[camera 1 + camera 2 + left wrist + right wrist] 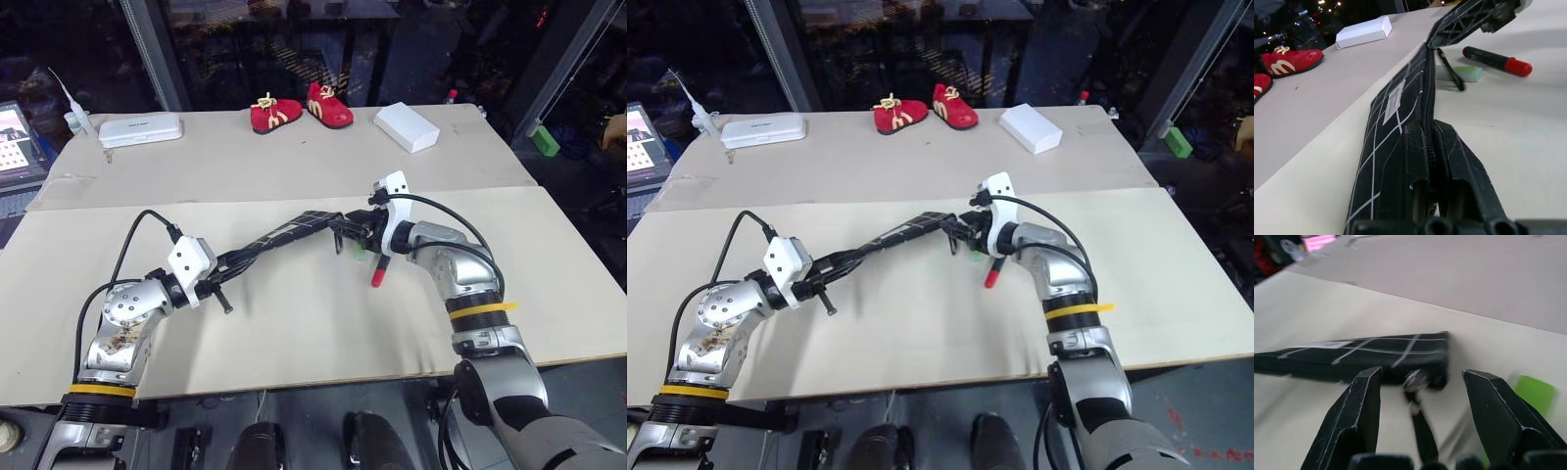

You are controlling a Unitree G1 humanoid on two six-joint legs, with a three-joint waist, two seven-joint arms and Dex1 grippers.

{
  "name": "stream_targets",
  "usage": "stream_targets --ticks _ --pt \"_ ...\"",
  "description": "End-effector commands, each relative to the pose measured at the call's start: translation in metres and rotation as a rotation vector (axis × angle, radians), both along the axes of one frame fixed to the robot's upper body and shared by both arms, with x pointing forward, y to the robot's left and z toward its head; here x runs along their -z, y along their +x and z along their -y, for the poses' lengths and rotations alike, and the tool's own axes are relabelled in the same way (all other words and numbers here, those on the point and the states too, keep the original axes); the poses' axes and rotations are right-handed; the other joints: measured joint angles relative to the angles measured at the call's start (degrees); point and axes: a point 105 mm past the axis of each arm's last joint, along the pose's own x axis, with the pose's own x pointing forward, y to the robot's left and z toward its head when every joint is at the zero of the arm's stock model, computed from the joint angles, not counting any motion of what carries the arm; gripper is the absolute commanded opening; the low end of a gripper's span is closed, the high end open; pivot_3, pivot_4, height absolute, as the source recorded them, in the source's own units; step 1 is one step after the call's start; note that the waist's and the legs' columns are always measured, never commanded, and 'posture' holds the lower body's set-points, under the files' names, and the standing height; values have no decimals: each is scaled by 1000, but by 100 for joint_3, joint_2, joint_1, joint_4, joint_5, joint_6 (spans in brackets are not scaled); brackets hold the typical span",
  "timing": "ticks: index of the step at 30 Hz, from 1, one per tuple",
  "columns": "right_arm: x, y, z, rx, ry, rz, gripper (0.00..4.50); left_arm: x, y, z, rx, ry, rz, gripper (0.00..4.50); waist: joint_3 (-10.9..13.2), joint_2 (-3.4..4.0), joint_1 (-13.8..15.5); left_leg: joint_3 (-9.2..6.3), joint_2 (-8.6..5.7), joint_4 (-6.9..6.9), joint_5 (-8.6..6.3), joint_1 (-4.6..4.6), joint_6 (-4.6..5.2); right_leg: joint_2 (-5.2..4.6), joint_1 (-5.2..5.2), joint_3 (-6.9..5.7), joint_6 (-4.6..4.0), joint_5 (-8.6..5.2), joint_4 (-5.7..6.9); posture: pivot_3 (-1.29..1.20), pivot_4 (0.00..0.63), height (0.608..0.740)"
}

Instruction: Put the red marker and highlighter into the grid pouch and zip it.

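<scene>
The grid pouch's zipper is shut. Next, my right gripper pinches the dangling pull strap [1424, 431] and pulls it toward my left gripper before the red marker goes in.
The grid pouch [284, 235] hangs stretched above the table, edge up, and my left gripper [1432, 142] is shut on its near end. At the far end my right gripper [1422, 374] stands open around that corner. The zipper pull strap [1419, 406] dangles between the fingers, and neither finger touches it. On the table just below that end lie the red marker [379, 271], with its black body and red cap [1480, 54], and the light-green highlighter [1462, 73], side by side.
At the back of the table stand red baby shoes [294, 110], a white box [406, 126] and a white case [140, 129]. A green block [544, 142] sits off the table's far right. A seam [196, 203] crosses the table.
</scene>
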Motion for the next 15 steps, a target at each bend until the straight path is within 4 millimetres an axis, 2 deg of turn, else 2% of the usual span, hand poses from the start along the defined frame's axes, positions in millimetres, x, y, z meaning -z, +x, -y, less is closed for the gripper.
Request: stream_targets --ticks 1,4,6,10,15 --pt "-17 -16 -2 -120 77 17 2927 -13 -1 -2 -11 -16 51 0 0 0 5 0 0 0 0 1 0 0 1 0 0 0 0 0 150 740" --pt "-20 -16 10 -106 86 16 2927 -14 0 -2 -15 -19 55 0 0 0 15 -1 0 0 0 -1 1 0 1 -1 0 0 -1 0 150 740" --pt "-15 -13 16 -80 52 16 2927 -14 0 -2 -15 -21 56 0 0 0 25 0 -2 0 0 -1 1 -3 1 0 0 0 -1 0 150 740" --pt "0 -9 14 -62 -14 11 2927 -15 -1 -2 -15 -23 58 0 0 0 11 1 -1 0 0 3 1 1 1 1 0 0 -1 0 150 740" --pt "10 -5 4 -66 -13 -5 2927 -16 -2 -1 -10 -26 58 0 0 -1 -2 2 -1 0 0 3 1 1 1 2 0 0 -1 0 150 740"
